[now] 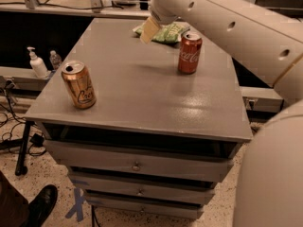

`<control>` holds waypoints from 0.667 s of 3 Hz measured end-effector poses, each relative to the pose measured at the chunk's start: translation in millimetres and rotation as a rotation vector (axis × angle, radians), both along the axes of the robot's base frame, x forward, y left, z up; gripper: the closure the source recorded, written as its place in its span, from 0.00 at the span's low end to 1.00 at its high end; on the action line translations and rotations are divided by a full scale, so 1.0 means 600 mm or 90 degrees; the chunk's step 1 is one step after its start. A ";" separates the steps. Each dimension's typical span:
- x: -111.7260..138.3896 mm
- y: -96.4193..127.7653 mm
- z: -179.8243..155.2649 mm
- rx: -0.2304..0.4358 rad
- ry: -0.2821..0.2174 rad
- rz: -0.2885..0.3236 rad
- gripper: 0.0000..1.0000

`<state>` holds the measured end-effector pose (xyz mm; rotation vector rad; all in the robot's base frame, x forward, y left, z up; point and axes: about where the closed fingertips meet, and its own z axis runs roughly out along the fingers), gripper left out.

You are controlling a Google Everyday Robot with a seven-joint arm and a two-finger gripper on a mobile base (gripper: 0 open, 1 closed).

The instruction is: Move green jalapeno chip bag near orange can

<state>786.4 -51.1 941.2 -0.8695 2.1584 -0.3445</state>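
My gripper should next move to the end [178, 31] of the green jalapeno chip bag that is closest to the red Coca-Cola can and close there.
The green jalapeno chip bag [168, 31] lies flat at the far edge of the grey cabinet top [137, 86], partly hidden behind my gripper. The orange can [79, 84] stands upright near the front left corner, with dark cursive lettering and a silver top. My gripper [150, 29] hangs from the big white arm over the far edge, partly covering the bag, with a pale fingertip [149, 30] showing.
A red Coca-Cola can [189, 53] stands upright just in front of the bag. The white arm [246, 37] fills the upper right. A pump bottle [36, 63] sits on a shelf at the left. A dark shoe [40, 205] is on the floor at the lower left.
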 end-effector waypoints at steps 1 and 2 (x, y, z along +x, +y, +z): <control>0.040 -0.001 -0.030 0.008 0.012 -0.002 0.00; 0.075 -0.019 -0.059 0.020 0.021 -0.006 0.00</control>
